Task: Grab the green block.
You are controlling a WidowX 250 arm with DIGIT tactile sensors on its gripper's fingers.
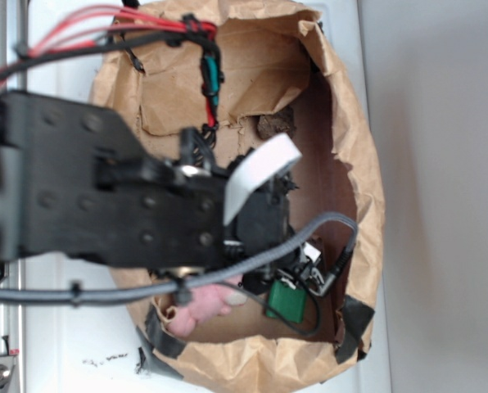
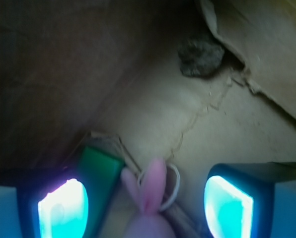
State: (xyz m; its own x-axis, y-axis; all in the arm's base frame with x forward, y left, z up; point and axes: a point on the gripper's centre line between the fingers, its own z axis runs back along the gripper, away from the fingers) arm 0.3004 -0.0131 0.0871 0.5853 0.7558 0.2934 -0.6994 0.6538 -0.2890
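Observation:
Next, my gripper closes on the long sides of the green block (image 1: 286, 300) (image 2: 101, 174), beside the pink plush bunny.
The green block (image 1: 285, 301) lies flat on the floor of a paper-lined box, near its front. In the wrist view the green block (image 2: 101, 166) sits just past my left fingertip (image 2: 63, 208), partly hidden behind it. My gripper (image 2: 145, 208) is open wide, its two glowing pads far apart. The pink plush bunny (image 2: 150, 191) lies between the pads, ears pointing away from me, not held. From outside, the gripper (image 1: 300, 274) hangs low over the block, mostly hidden by the arm, and the bunny (image 1: 201, 307) lies to the block's left.
Crumpled brown paper walls (image 1: 354, 164) ring the work area. A dark rough lump (image 2: 200, 57) rests at the far end. A thin white loop (image 2: 174, 181) lies by the bunny's ears. A grey cable (image 1: 309, 229) arcs over the box.

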